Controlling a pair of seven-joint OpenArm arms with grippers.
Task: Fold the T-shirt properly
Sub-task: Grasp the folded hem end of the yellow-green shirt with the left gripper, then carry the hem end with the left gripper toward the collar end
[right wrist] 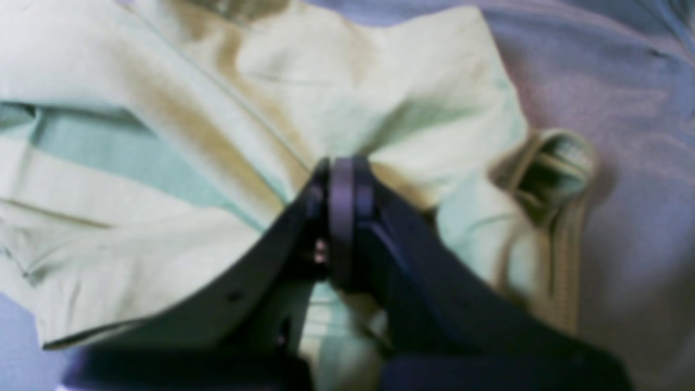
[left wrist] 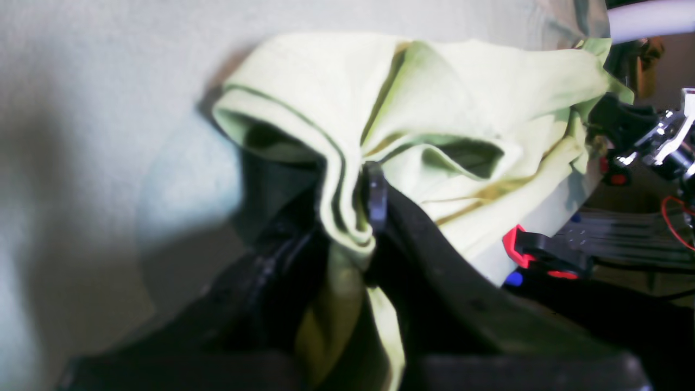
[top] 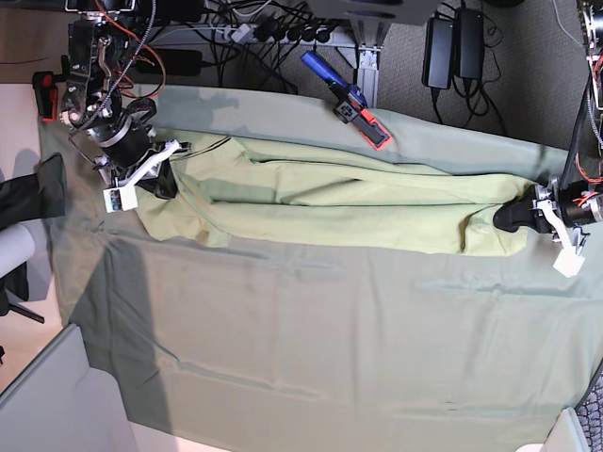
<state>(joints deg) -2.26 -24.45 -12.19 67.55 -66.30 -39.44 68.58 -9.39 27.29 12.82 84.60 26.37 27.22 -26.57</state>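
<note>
Next, my left gripper lets go of the T-shirt's end over the T-shirt band's far edge, in line with the blue and red clamp.
The pale yellow-green T-shirt (top: 330,202) lies stretched in a long band across the far part of the table, folded along its length. My left gripper (top: 509,217) is at its right end in the base view and is shut on a bunched fold of the T-shirt (left wrist: 461,92), as the left wrist view shows around the gripper (left wrist: 362,209). My right gripper (top: 162,181) is at the left end. In the right wrist view the gripper (right wrist: 337,187) is shut on the T-shirt (right wrist: 163,108), and a sleeve opening (right wrist: 554,163) lies just beside it.
The grey-green table cloth (top: 320,348) covers the table. A blue and red clamp (top: 350,102) lies at the far edge. Cables and power bricks (top: 452,42) are on the floor behind. A black object (top: 33,193) hangs at the left edge.
</note>
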